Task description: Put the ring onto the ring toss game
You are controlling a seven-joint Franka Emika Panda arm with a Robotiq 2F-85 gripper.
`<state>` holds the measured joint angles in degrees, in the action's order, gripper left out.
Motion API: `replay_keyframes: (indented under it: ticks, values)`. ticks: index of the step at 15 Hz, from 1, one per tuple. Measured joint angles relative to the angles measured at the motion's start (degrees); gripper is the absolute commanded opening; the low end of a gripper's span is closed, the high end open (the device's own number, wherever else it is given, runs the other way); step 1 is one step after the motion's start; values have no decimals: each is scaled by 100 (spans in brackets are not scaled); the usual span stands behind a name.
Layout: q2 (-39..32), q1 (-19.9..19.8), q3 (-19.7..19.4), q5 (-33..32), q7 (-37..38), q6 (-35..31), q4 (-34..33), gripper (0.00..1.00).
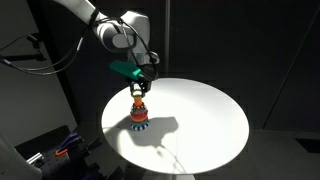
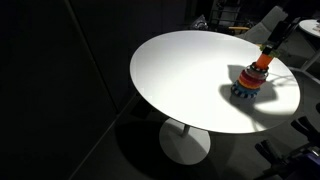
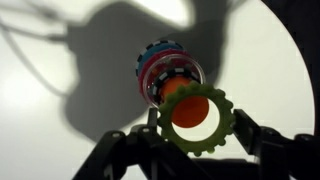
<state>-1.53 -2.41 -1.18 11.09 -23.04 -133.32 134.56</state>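
My gripper needs to let go of the yellow-green ring around the base of the stack's orange tip (image 1: pixel 139 105) (image 3: pixel 178 88).
The ring toss game (image 1: pixel 139 118) is a small cone of coloured rings standing on the round white table (image 1: pixel 210 120). It also shows in an exterior view (image 2: pixel 250 80) and in the wrist view (image 3: pixel 166 72). My gripper (image 3: pixel 197 125) is shut on the yellow-green toothed ring (image 3: pixel 222 122), its fingers on the ring's two sides. The ring hangs right above the stack's top, whose orange tip shows through the ring's hole. In an exterior view the gripper (image 1: pixel 139 90) sits just over the stack. The ring can be made out in an exterior view.
The table's edge (image 2: pixel 140 85) drops off into dark surroundings. Dark equipment (image 1: pixel 50 150) stands by the table's lower left. The arm's shadow falls across the tabletop (image 3: pixel 120 40).
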Motion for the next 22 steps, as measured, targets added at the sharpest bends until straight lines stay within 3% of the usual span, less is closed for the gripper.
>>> replay_keyframes:
  ticks: [22]
  values:
    - [-183,-5,-29,-494,438,180,-112,49]
